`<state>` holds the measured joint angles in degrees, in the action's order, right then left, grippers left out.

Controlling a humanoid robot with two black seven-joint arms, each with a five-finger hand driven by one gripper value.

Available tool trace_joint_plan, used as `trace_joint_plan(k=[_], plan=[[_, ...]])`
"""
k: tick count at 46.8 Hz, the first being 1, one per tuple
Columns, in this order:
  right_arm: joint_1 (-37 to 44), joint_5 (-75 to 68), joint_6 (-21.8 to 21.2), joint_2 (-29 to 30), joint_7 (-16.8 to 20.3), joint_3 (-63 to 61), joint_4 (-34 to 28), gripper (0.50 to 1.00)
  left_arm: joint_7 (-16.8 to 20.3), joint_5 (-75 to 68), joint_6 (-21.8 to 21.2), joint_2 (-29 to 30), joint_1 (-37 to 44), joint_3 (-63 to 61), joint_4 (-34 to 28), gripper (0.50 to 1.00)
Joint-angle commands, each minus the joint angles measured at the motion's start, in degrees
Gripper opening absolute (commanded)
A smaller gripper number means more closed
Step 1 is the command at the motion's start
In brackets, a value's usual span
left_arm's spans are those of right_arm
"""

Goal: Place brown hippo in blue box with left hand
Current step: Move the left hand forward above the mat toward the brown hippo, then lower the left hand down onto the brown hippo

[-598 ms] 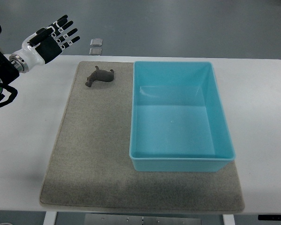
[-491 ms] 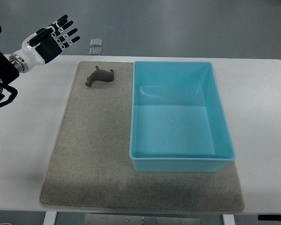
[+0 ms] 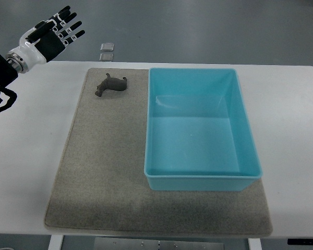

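Observation:
I should close my left gripper around the middle of the brown hippo's body [image 3: 113,84], so both ends of the hippo stick out.
A small brown hippo [image 3: 110,84] lies on the grey mat [image 3: 99,156] near its far left corner, just left of the blue box [image 3: 198,127]. The box stands empty on the right half of the mat. My left hand [image 3: 55,35] hovers at the top left beyond the table's far edge, fingers spread and holding nothing, well to the left of the hippo and above it in the picture. The right arm does not show.
The white table [image 3: 31,156] carries the mat. Two small grey squares [image 3: 107,51] lie on the floor beyond the table's far edge, above the hippo in the picture.
My left hand has drifted a little up and to the left, away from the hippo. The hippo and box have not moved.

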<state>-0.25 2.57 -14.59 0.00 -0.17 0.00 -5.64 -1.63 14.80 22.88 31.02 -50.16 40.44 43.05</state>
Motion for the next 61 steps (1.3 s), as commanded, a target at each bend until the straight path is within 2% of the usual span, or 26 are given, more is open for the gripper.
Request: trace_joint_plan(k=[1,13,30,39,50,61], plan=[[0.0,0.0,0.0,0.0,0.0,0.0,0.0,0.936,1.0,-3.8,0.3,0.0,-0.1,0.0,0.1,0.999],[0.0,0.1,0.0,0.0,0.0,0.0,0.0,0.936,8.4,-30.4,0.1,-0.1,-2.5,0.0,0.1,0.996],[0.0,0.0,0.0,0.0,0.0,0.0,0.0,0.936,8.8,-63.2,-0.8,0.8,-6.4,-0.2,-0.2,0.996],[0.0,0.0,0.0,0.0,0.0,0.0,0.0,0.936,8.8,-71.9,-3.4,0.8,-10.0,-6.1,-0.3,0.996],[0.0,0.1,0.0,0.0,0.0,0.0,-0.1,0.936,8.8,-77.1,-13.6,-0.2,-17.4,-25.6,-0.2,0.996],[0.0,0.0,0.0,0.0,0.0,0.0,0.0,0.936,8.8,-77.5,-14.2,-4.4,-22.3,-38.1,-2.6,0.996]])
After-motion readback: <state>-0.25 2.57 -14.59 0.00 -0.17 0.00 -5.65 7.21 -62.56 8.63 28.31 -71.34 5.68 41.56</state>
